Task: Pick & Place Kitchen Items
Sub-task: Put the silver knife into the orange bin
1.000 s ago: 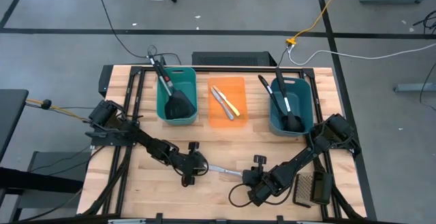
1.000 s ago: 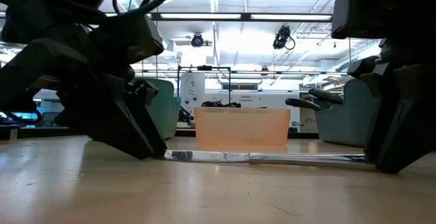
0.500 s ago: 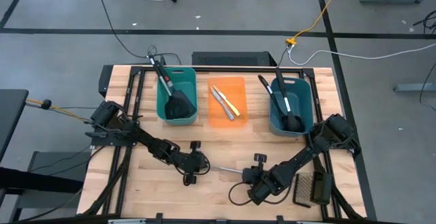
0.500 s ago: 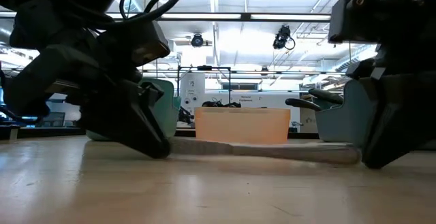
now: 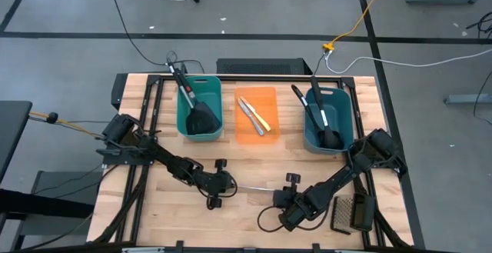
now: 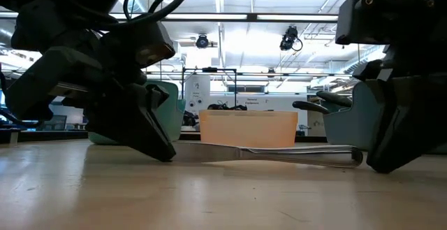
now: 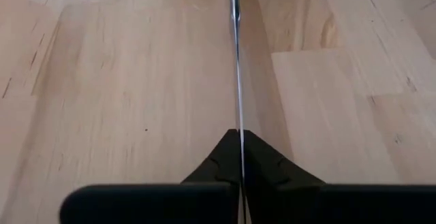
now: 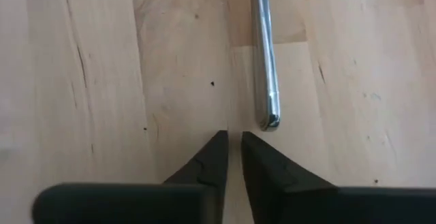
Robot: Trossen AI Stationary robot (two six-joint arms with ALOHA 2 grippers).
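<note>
The knife's handle end sits beyond the robot's right gripper's fingers, so that gripper should open and take the knife's handle point(image 6: 332, 157) before the left gripper lets go of the blade.
A silver table knife point(image 5: 255, 192) stretches between my two grippers near the table's near edge. In the low view the knife point(image 6: 265, 149) slopes from its raised left end down toward the wood at its right end. My left gripper point(image 7: 237, 134) is shut on that left end. My right gripper point(image 8: 234, 137) points down at the bare wood, its fingers open by a narrow gap with nothing between them. The knife's rounded right end point(image 8: 268, 118) lies just past its fingertips, untouched. My left gripper pinches the knife's left end point(image 7: 236, 123) between its two fingers, which press on its flat sides, so I see the knife edge-on. The fingers slant down from the table's left and lie along the knife. That end is held a little off the table point(image 6: 183, 144).
At the far side stand a teal tub point(image 5: 187, 121) with a black spatula, an orange tub point(image 5: 265, 97) with two small knives, and a blue tub point(image 5: 310, 138) with black ladles. A boxy black block with a grey perforated face lies at the near right, beside my right arm.
My left gripper has shut on the knife's left end. The knife lay flat on the wood; it now stands on edge with its left end raised slightly. Both arms have stayed in place.
</note>
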